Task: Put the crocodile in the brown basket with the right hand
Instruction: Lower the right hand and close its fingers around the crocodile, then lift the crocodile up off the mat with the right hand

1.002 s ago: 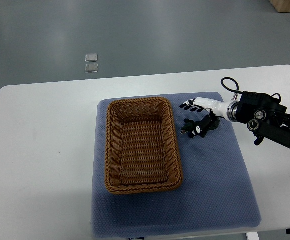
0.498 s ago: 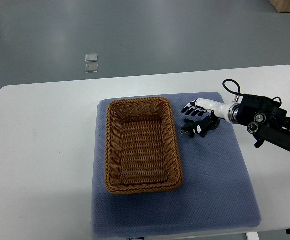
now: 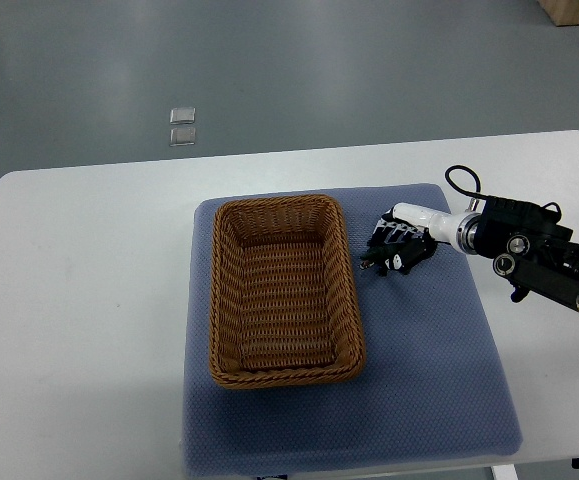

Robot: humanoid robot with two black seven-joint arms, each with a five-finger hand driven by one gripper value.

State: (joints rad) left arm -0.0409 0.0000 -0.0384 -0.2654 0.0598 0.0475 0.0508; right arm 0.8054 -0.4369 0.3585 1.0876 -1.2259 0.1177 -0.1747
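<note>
Next, my right gripper lets go of the crocodile on the brown basket's bottom, just past the middle (image 3: 257, 282) from my arm.
The crocodile (image 3: 385, 262), a small dark green toy, lies on the blue mat (image 3: 429, 340) just right of the brown wicker basket (image 3: 219, 300). My right hand (image 3: 393, 242) reaches in from the right edge and sits on top of the toy. Its dark fingers (image 3: 390, 234) curl down over the toy's back and hide much of it. The toy still rests on the mat, a few centimetres from the basket's right wall. Nothing lies inside the basket. No left arm shows.
The mat covers the middle of a white table (image 3: 79, 300). My right forearm (image 3: 544, 255), with its black cable loop (image 3: 459, 180), lies over the mat's right edge. Two small pale squares (image 3: 181, 125) sit on the grey floor beyond the table.
My right hand has moved toward me and lowered onto the crocodile. Its fingers, spread above the toy before, now bend down over it. The toy has barely shifted.
</note>
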